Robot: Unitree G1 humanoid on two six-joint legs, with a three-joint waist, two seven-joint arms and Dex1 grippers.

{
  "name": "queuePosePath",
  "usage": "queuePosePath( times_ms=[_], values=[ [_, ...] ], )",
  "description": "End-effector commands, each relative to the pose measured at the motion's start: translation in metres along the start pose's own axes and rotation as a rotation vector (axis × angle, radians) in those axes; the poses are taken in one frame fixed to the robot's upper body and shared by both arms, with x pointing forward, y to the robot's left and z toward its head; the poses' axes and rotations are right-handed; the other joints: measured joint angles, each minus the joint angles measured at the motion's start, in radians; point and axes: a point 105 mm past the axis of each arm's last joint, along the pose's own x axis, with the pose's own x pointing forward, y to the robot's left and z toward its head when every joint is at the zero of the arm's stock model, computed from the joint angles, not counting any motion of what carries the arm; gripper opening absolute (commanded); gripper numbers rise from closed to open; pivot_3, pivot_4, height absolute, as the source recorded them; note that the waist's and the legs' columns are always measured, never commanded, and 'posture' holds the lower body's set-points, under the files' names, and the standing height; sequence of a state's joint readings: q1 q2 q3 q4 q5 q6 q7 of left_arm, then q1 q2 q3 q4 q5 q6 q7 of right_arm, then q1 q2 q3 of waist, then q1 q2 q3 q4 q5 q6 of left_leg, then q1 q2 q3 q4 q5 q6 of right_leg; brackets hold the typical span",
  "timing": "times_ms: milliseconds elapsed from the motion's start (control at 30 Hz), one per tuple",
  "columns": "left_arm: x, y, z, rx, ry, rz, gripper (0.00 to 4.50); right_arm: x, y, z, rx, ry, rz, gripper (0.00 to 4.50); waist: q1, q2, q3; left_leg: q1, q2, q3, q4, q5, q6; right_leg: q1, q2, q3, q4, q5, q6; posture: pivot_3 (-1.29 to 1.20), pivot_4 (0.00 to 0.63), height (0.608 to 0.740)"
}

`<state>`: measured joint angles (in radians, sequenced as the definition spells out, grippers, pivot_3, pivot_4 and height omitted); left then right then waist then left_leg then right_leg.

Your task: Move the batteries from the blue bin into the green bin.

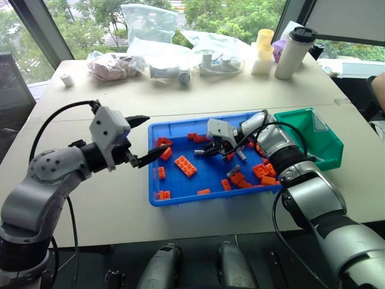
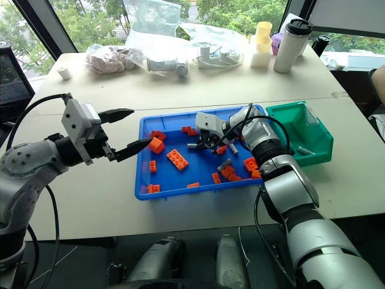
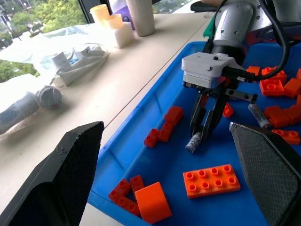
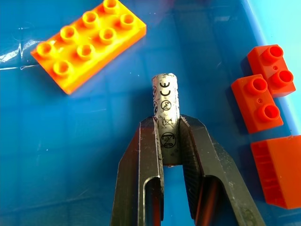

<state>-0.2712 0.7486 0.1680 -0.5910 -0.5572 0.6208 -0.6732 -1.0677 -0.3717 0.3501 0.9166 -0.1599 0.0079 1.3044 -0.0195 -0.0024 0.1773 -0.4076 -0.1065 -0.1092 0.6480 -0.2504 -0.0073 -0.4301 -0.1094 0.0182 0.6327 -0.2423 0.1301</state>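
Note:
Next, I release the silver-grey battery, still just above the blue bin's floor, from my right gripper on the middle of the green bin's bottom [image 1: 305, 138].
The blue bin [image 1: 207, 176] lies on the table in front of me, scattered with orange bricks. My right gripper [image 4: 167, 125] reaches down into its middle and is shut on one of the batteries [image 4: 164, 106], a silver-grey cylinder with printed symbols, just above the bin floor. From the left wrist, the same battery [image 3: 194, 141] sticks out below the right gripper [image 3: 203, 129]. A second battery [image 3: 257, 115] lies among bricks further right. The green bin [image 1: 313, 141] stands against the blue bin's right end. My left gripper [image 1: 143, 140] hovers open at the blue bin's left edge, holding nothing.
Orange bricks [image 1: 185, 165] lie all over the blue bin, thickest near its right end. At the back of the table are plastic bags [image 1: 150, 24], a white tumbler [image 1: 295, 53] and yellow cups [image 1: 263, 45]. A person's arm [image 1: 379, 90] shows at the right edge.

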Motion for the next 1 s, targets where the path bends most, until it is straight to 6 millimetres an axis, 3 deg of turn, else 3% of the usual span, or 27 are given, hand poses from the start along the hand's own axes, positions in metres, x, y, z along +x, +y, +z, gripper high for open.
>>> queuePosePath(
  times_ms=[33, 167, 300, 333, 500, 533, 600, 700, 800, 1000],
  values=[
    [0.001, -0.003, 0.008, 0.032, -0.024, -0.006, 4.5, -0.033, -0.022, 0.018, -0.043, -0.04, -0.129, 0.01, 0.002, 0.0, 0.0, 0.0, 0.0, 0.0, 0.0, 0.0, 0.0, 0.0, 0.0, 0.0, 0.0, 0.0, 0.0, 0.0, 0.15, 0.74],
    [0.004, -0.004, 0.01, 0.03, -0.036, -0.017, 4.5, -0.111, -0.045, 0.03, -0.021, -0.123, -0.363, 0.01, 0.012, 0.001, 0.0, -0.001, -0.001, 0.0, 0.0, 0.0, 0.0, -0.001, -0.001, 0.0, 0.0, 0.0, 0.0, 0.0, 0.15, 0.74],
    [0.01, -0.008, 0.01, 0.022, -0.053, -0.047, 4.5, -0.186, -0.045, 0.006, 0.074, -0.089, -0.585, 0.01, 0.011, 0.001, 0.0, -0.001, -0.001, 0.0, 0.0, 0.0, 0.0, 0.0, -0.001, -0.001, -0.001, 0.0, 0.0, 0.0, 0.15, 0.74],
    [0.011, -0.009, 0.01, 0.02, -0.055, -0.052, 4.5, -0.196, -0.043, 0.002, 0.09, -0.082, -0.618, 0.01, 0.01, 0.0, 0.0, -0.001, -0.001, 0.0, 0.0, 0.0, 0.0, 0.0, -0.001, -0.001, -0.001, 0.0, 0.0, 0.0, 0.15, 0.74],
    [0.02, -0.011, 0.007, 0.015, -0.064, -0.094, 4.5, -0.233, -0.022, -0.02, 0.189, -0.055, -0.714, 0.01, 0.005, 0.0, 0.0, 0.0, 0.0, 0.001, -0.001, 0.0, 0.001, 0.0, -0.001, 0.0, -0.001, 0.0, 0.0, 0.0, 0.15, 0.74],
    [0.026, -0.011, 0.007, 0.012, -0.078, -0.118, 4.5, -0.24, -0.015, -0.039, 0.237, 0.006, -0.746, 0.01, -0.003, 0.001, 0.0, 0.0, 0.0, 0.001, -0.001, 0.0, 0.001, 0.0, -0.001, 0.0, -0.001, 0.0, 0.0, 0.0, 0.15, 0.74],
    [0.034, -0.012, 0.008, 0.011, -0.097, -0.151, 4.5, -0.245, -0.002, -0.065, 0.294, 0.108, -0.766, 0.01, 0.016, 0.002, 0.0, 0.0, 0.0, 0.003, -0.001, 0.0, 0.001, -0.001, -0.001, 0.002, 0.0, 0.0, 0.0, 0.0, 0.15, 0.74],
    [0.039, -0.012, 0.009, 0.016, -0.112, -0.17, 4.5, -0.244, 0.009, -0.089, 0.308, 0.235, -0.773, 0.01, 0.026, 0.002, 0.0, 0.0, -0.001, 0.002, 0.001, -0.001, 0.001, 0.001, -0.002, 0.0, -0.001, 0.0, 0.0, 0.0, 0.15, 0.74],
    [0.041, -0.012, 0.009, 0.019, -0.116, -0.178, 4.5, -0.244, 0.012, -0.095, 0.324, 0.256, -0.785, 0.01, 0.023, 0.002, 0.0, 0.0, -0.001, 0.003, 0.001, -0.001, 0.002, 0.001, -0.003, 0.001, -0.001, 0.0, 0.0, 0.0, 0.15, 0.74],
    [0.04, -0.012, 0.008, 0.021, -0.111, -0.181, 4.5, -0.25, 0.008, -0.085, 0.317, 0.204, -0.804, 2.95, 0.011, 0.002, 0.0, 0.0, 0.0, 0.003, 0.001, -0.001, 0.002, 0.001, -0.002, 0.001, -0.001, 0.0, 0.0, 0.0, 0.15, 0.74]
  ],
)
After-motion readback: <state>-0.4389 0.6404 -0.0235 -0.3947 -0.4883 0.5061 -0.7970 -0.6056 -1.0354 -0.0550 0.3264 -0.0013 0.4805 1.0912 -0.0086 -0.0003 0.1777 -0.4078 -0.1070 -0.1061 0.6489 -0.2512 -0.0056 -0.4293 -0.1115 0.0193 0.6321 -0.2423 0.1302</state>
